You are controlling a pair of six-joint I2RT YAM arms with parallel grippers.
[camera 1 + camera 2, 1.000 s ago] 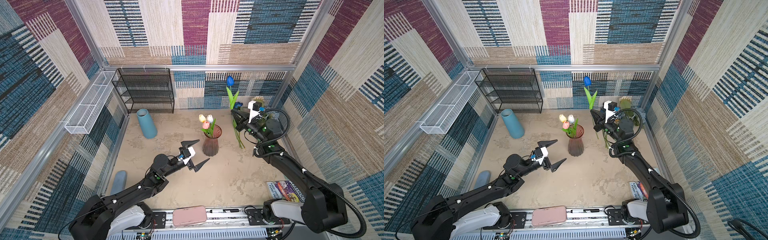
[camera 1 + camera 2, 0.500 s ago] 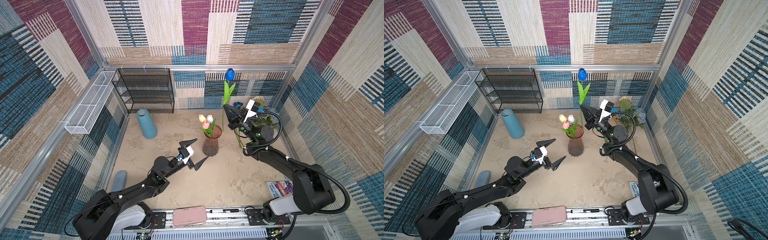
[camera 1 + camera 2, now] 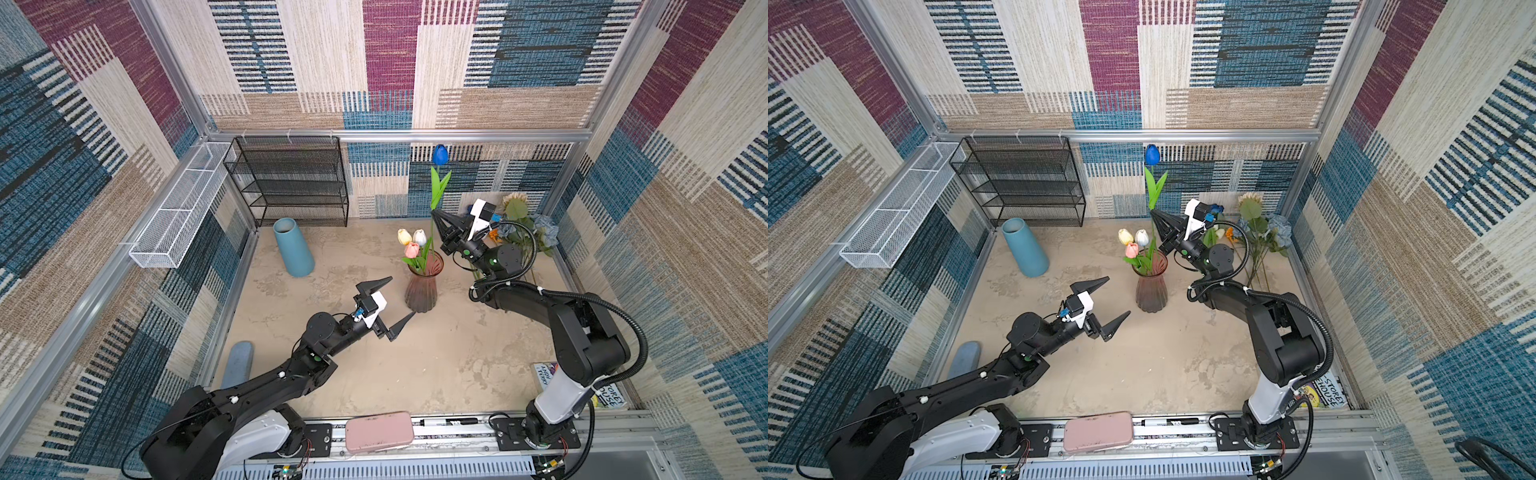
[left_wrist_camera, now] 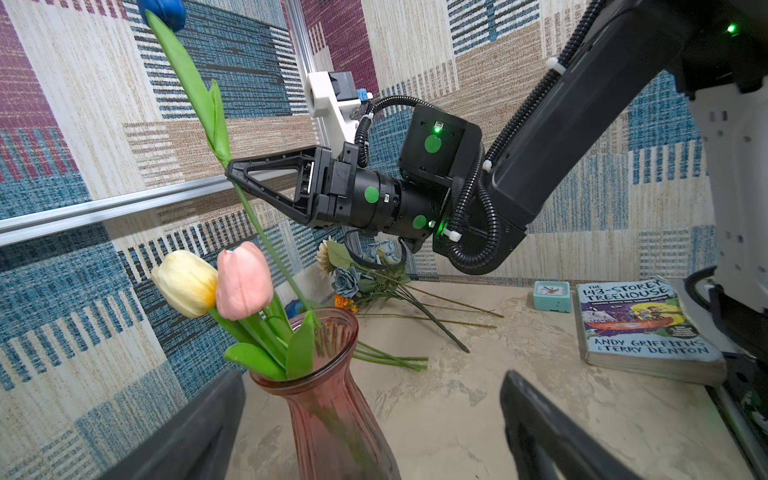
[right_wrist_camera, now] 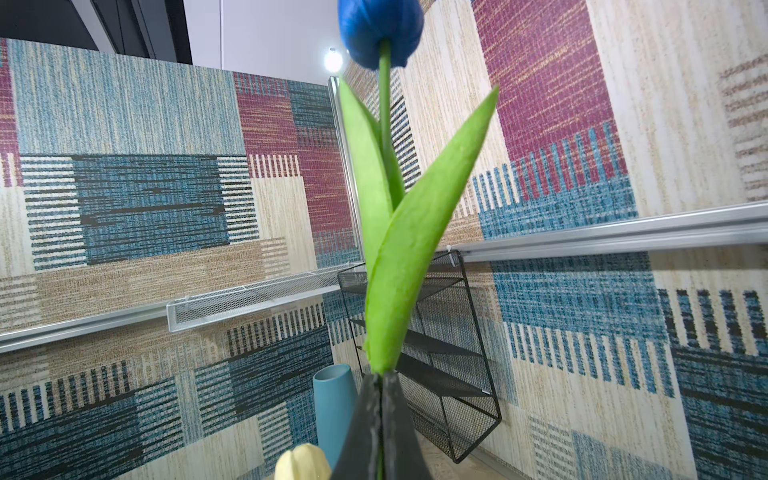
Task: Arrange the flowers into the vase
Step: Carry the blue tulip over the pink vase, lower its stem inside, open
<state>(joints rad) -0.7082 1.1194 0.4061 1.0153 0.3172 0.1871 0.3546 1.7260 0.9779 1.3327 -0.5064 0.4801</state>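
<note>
I will let go of the blue tulip's stem with my right gripper, grip just under the bloom (image 3: 437, 167) and push it deeper, because the stem sits too shallow in the opening of the vase.
A pink ribbed glass vase (image 3: 422, 291) (image 3: 1151, 291) (image 4: 332, 399) stands mid-table with cream, white and pink tulips (image 3: 412, 243) in it. My right gripper (image 3: 435, 214) (image 3: 1154, 212) (image 4: 230, 168) (image 5: 381, 380) is shut on the stem of a blue tulip (image 3: 440, 154) (image 5: 380, 29), held upright above the vase. In the left wrist view its stem runs down into the vase mouth. My left gripper (image 3: 402, 296) (image 3: 1118, 295) (image 4: 372, 374) is open just left of the vase, holding nothing. More flowers (image 3: 519, 224) (image 4: 365, 282) lie at the back right.
A blue vase (image 3: 293, 247) and a black wire shelf (image 3: 291, 183) stand at the back left, and a white wire basket (image 3: 178, 208) hangs on the left wall. A book (image 4: 640, 324) and a small clock (image 4: 551, 295) sit right. A pink case (image 3: 379, 430) lies at the front edge.
My right gripper has carried the blue tulip left from the back right to above the vase. My left gripper has edged slightly away from the vase, still open.
</note>
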